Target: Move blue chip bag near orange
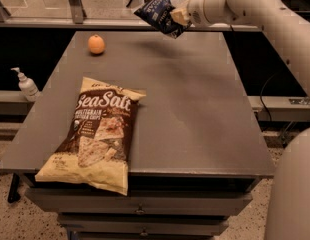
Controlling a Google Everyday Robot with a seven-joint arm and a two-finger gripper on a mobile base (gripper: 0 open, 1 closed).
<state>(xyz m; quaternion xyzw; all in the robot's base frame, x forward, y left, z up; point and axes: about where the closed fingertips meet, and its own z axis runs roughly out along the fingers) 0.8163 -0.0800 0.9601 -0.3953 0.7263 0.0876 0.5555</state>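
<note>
Next, my gripper puts the blue chip bag down at the grey table's far edge point(128, 32), next to the orange. The bag is now held in the air.
The blue chip bag point(159, 14) is a small dark navy glossy bag with white lettering, held in the air above the table's far edge. My gripper point(178, 17) is shut on its right side, at the end of the white arm coming in from the upper right. The orange point(96, 44) sits on the grey table point(195, 109) at the far left, to the left of and below the held bag, apart from it.
A large cream-and-brown "Sea Salt" chip bag point(95, 132) lies on the table's front left, overhanging the front edge. A white pump bottle point(26, 84) stands on a ledge left of the table. Drawers sit under the table's front.
</note>
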